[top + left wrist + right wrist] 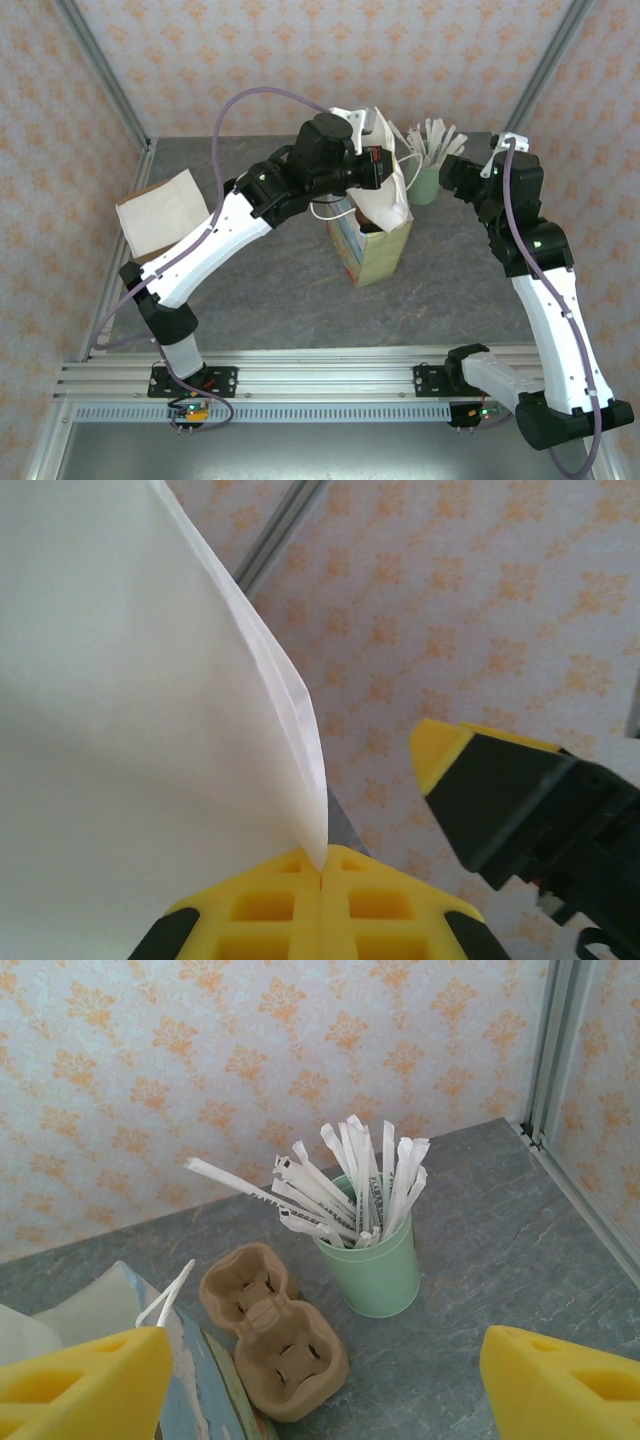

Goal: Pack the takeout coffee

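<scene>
My left gripper will let go of the edge of white paper, which will set it free low in the open top of the paper bag [383, 199].
The takeout coffee is out of view. A paper bag [372, 248] stands upright mid-table, tan with a blue printed side [195, 1385] and a white string handle [166, 1295]. White paper [388, 195] rises from its top. My left gripper [383, 166] is above the bag, shut on the edge of that white paper [150, 740], which is pinched between its yellow fingers [270, 910]. My right gripper [325, 1380] hovers open just right of the bag with nothing between its fingers. One of its fingers [480, 780] also appears in the left wrist view.
A mint-green cup [375, 1265] of white wrapped sticks stands behind the bag [426, 183]. A brown moulded two-cup carrier [270, 1330] lies beside it, under my right gripper. A flat tan paper [163, 212] lies at the table's left edge. Papered walls enclose the back and sides.
</scene>
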{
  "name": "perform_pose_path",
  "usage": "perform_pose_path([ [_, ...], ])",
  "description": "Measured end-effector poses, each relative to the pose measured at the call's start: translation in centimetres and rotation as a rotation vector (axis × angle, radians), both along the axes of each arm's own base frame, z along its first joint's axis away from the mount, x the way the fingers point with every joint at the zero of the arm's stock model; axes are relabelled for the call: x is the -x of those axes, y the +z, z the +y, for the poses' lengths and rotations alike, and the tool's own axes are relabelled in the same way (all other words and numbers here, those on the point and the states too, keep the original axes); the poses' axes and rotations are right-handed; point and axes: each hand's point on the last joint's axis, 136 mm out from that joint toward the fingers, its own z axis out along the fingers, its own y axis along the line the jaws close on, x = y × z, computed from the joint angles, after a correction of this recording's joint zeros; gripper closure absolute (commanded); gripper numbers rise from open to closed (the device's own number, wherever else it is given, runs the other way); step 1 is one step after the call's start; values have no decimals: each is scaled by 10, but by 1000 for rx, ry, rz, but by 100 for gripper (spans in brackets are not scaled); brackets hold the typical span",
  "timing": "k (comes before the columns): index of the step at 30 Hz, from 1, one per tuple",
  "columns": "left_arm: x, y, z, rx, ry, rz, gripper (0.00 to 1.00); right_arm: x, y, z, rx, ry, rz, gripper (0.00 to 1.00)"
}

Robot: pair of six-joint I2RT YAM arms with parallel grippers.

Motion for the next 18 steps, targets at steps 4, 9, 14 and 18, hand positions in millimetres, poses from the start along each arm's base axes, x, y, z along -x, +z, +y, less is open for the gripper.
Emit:
perform_pose_path([
  [4, -5, -4, 3, -14, 30, -3, 100, 0, -2, 3, -5, 16, 5, 19],
  [9, -14, -8, 8, -29, 73, -8, 100, 0, -5, 6, -15, 30, 12, 19],
  [14, -40, -28, 12, -43, 131, 21, 100, -1, -6, 9, -24, 42, 15, 19],
  [18, -64, -48, 14, -63, 182, 48, 100, -1, -7, 9, -26, 46, 16, 19],
])
